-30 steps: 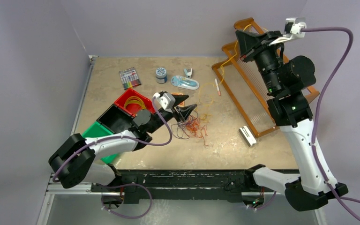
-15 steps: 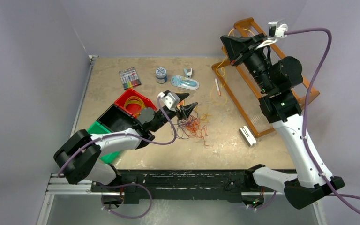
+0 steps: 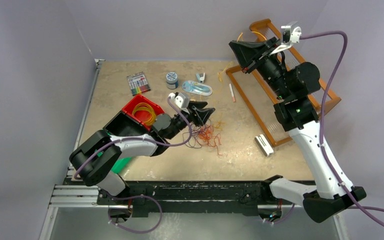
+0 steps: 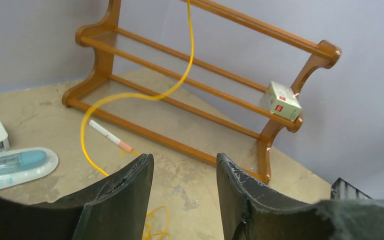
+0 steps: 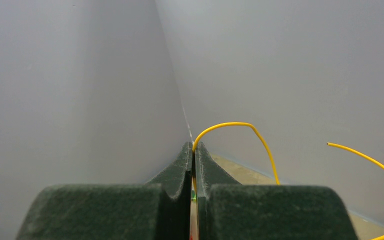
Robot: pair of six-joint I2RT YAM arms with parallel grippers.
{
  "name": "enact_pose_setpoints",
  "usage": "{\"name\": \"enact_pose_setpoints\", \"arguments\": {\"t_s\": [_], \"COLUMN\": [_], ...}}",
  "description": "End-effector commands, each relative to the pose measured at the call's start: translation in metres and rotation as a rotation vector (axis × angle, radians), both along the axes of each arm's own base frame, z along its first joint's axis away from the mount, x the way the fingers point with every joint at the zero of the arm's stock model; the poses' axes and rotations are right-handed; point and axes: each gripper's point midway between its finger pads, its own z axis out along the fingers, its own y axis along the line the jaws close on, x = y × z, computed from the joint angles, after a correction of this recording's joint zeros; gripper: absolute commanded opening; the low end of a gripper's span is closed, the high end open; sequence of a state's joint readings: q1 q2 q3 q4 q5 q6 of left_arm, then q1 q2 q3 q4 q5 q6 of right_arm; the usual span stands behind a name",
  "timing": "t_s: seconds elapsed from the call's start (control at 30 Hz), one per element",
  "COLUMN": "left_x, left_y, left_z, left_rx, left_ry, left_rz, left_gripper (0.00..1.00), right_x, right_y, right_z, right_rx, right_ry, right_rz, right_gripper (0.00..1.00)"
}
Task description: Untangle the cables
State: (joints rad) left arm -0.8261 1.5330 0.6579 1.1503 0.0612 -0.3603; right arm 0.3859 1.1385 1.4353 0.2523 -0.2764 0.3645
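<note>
Next, I shift over, as the yellow cable hangs outside my left gripper's open fingers, and take its lower part (image 4: 91,161) before I carry it to the red bin.
A tangle of orange and dark purple cables (image 3: 206,135) lies mid-table. My left gripper (image 3: 211,110) hovers just above its far edge, open, with nothing between the fingers (image 4: 130,185). High at the back, my right gripper (image 3: 231,45) is shut on a single yellow cable (image 5: 230,124), which arcs out of its closed tips (image 5: 194,147). That yellow cable (image 4: 187,60) hangs down in front of the rack and trails onto the table toward the tangle. More yellow loops (image 3: 143,110) rest in the red bin (image 3: 131,105).
A wooden rack (image 3: 242,95) lies at the right, with a white box (image 3: 264,145) by its near corner. A pen (image 3: 232,92), blister pack (image 3: 197,89), small tin (image 3: 171,80) and marker set (image 3: 138,83) sit at the back. Black (image 3: 125,127) and green (image 3: 122,164) bins adjoin the red one.
My right arm has swung left with the yellow cable, drawing it away from the rack. My left gripper has shifted slightly right over the tangle, still open.
</note>
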Motion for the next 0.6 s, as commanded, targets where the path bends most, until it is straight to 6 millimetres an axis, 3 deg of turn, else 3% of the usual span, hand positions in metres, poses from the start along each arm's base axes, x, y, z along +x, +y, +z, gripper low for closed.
{"name": "enact_pose_setpoints", "arguments": {"t_s": [0.0, 0.13, 0.47, 0.57], "left_x": [0.016, 0.021, 0.02, 0.016], "left_y": [-0.006, -0.01, -0.002, 0.001], "left_z": [0.0, -0.013, -0.003, 0.0], "left_rx": [-0.052, -0.053, -0.059, -0.074], "left_ry": [0.102, 0.143, 0.104, 0.099], "left_rz": [0.043, 0.05, 0.07, 0.065], "left_gripper": [0.39, 0.0, 0.0, 0.27], "right_x": [-0.017, -0.021, -0.018, -0.017], "right_y": [0.002, 0.003, 0.004, 0.001], "right_z": [0.021, 0.022, 0.017, 0.017], "right_rx": [0.036, 0.046, 0.05, 0.055], "right_ry": [-0.077, -0.078, -0.063, -0.058], "right_rz": [0.052, 0.068, 0.069, 0.055], "right_gripper": [0.0, 0.0, 0.0, 0.0]}}
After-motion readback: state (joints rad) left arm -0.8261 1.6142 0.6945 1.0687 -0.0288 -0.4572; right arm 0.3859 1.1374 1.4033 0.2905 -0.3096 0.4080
